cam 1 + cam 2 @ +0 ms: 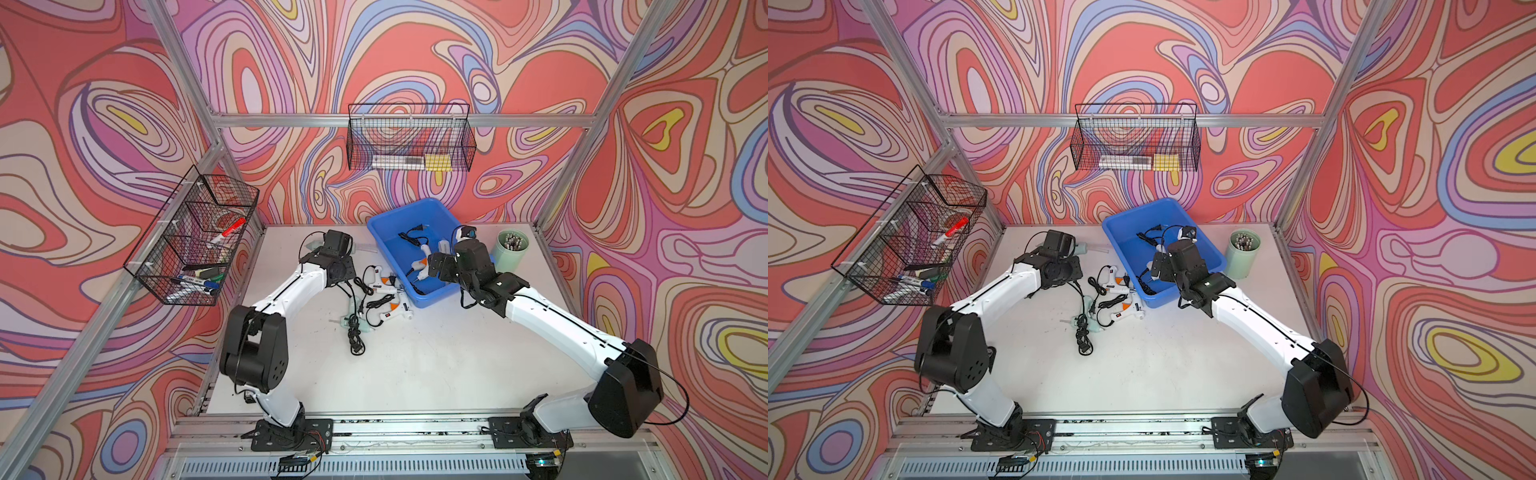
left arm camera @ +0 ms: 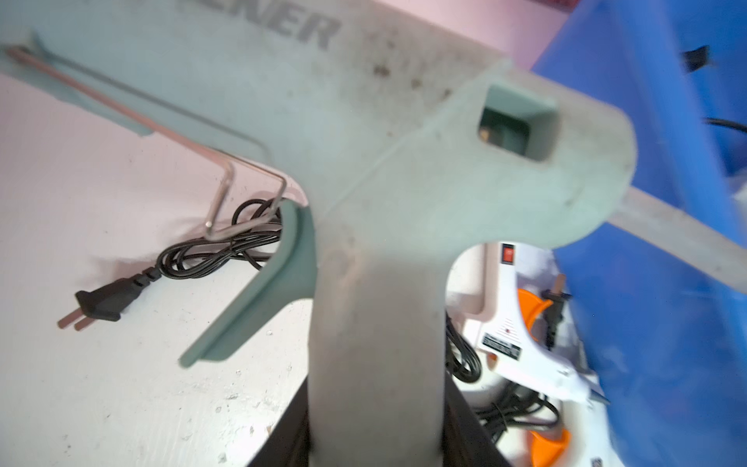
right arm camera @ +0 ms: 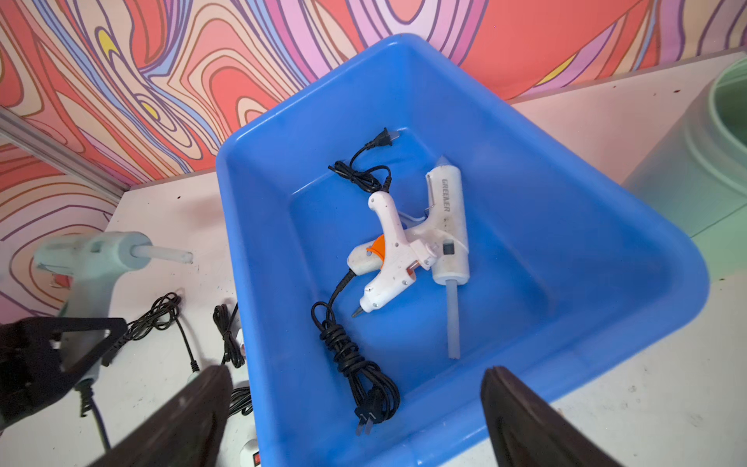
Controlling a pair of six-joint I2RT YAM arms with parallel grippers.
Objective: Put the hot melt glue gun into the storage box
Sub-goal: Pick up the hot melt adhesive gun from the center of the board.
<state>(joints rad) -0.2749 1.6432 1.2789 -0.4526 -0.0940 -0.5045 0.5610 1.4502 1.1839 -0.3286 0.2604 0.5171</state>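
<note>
The back of the pale green glue gun's body (image 3: 129, 250), beside its glue stick, will be gripped by my right gripper, because my left gripper holds the glue gun's handle.
My left gripper (image 2: 376, 424) is shut on the handle of a pale green hot melt glue gun (image 2: 364, 161), which it holds to the left of the storage box; the same gun (image 3: 93, 258) shows in the right wrist view with a glue stick jutting from its back. The bright blue storage box (image 1: 415, 210) stands at the back of the table in both top views. Inside lie a white glue gun with an orange trigger (image 3: 392, 258) and a cream one (image 3: 448, 226), with their black cords. My right gripper (image 3: 357, 376) hangs open over the box's near rim, holding nothing.
Two white glue guns (image 1: 384, 282) (image 1: 392, 309) and another pale green one (image 1: 353, 324) lie on the table left of the box amid tangled black cords. A pale green cup (image 1: 511, 253) stands to the right of the box. Wire baskets (image 1: 195, 237) (image 1: 409, 139) hang on the walls.
</note>
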